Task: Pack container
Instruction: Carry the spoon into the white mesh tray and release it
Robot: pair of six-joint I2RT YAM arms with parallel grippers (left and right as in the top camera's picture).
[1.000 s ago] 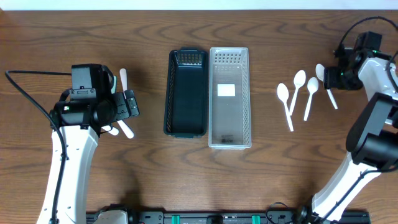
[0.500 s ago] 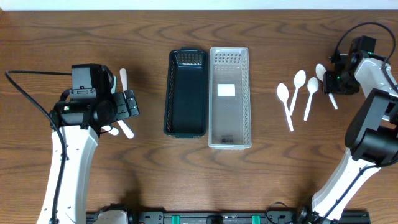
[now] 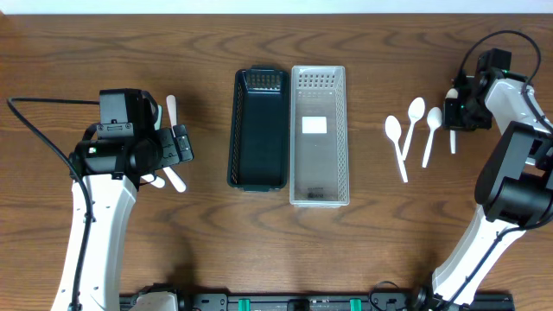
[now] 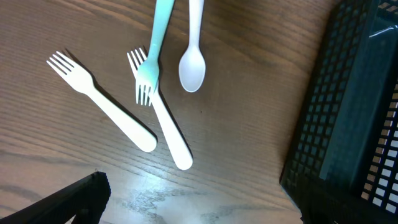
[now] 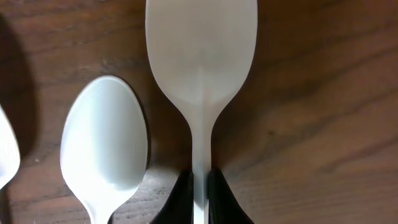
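Next, my right gripper sets the white spoon lengthwise in the clear slotted container, across the white label [image 3: 308, 129], and lets go of it there.
A black slotted container [image 3: 259, 130] and a clear slotted container [image 3: 319, 134] lie side by side at mid-table. At the right lie three loose white spoons [image 3: 415, 114], and a fourth white spoon [image 3: 453, 140] sits under my right gripper [image 3: 456, 111]. In the right wrist view that gripper [image 5: 199, 186] is shut on the thin handle of this spoon [image 5: 200, 62], just below its bowl, with a neighbouring spoon [image 5: 106, 149] to its left. My left gripper [image 3: 177, 147] stands open and empty above the table [image 4: 196, 208], near two white forks [image 4: 106, 106], a teal fork [image 4: 152, 50] and a white spoon [image 4: 193, 56].
The black container's mesh wall [image 4: 348, 124] fills the right side of the left wrist view. A white label [image 3: 314, 125] lies on the clear container's floor. Both containers hold no cutlery. Bare wood lies between the containers and each group of utensils.
My right gripper has shifted left and closed on the far-right spoon's handle. That spoon has swung from slanted to nearly straight. The left arm has not moved.
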